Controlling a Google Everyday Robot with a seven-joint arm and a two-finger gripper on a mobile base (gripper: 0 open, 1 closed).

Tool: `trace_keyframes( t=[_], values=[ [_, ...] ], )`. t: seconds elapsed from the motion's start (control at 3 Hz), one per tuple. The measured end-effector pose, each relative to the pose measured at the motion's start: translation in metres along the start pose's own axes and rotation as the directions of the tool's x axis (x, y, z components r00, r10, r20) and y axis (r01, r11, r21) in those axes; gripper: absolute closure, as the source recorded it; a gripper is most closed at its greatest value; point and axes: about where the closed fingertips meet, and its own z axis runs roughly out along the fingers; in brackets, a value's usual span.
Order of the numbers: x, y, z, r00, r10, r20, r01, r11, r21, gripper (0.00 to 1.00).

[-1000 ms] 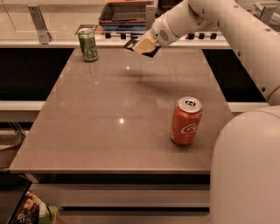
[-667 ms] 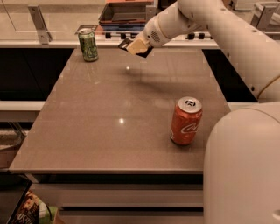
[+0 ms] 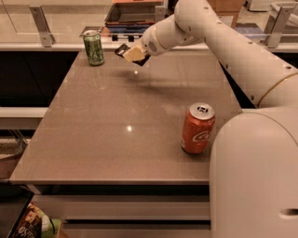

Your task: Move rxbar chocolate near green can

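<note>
The robot's gripper will let go of the rxbar chocolate on the table's far part [image 3: 119, 62], next to the foot of the green can.
The green can [image 3: 94, 47] stands upright at the table's far left corner. My gripper [image 3: 132, 54] hangs above the far part of the table, a short way right of the can, and is shut on the rxbar chocolate [image 3: 123, 49], a flat black bar whose ends stick out past the fingers. The bar is held in the air, clear of the table top. The arm reaches in from the right.
A red Coca-Cola can [image 3: 197, 128] stands upright near the table's front right. The grey table [image 3: 116, 121] has a counter with a dark tray [image 3: 135, 14] behind it. A bag lies on the floor at the lower left [image 3: 28, 223].
My gripper has carried the bar leftward, closer to the green can. Both cans have stayed put.
</note>
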Motion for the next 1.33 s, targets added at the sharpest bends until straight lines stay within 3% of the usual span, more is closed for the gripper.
trace_keyframes(
  t=[0.67, 1.33],
  values=[
    [-0.013, -0.001, 0.033, 0.997, -0.010, 0.073, 0.006, 0.9989, 0.046, 1.00],
    [-0.009, -0.008, 0.059, 0.999, -0.035, -0.028, 0.037, 0.9980, 0.051, 1.00]
  ],
)
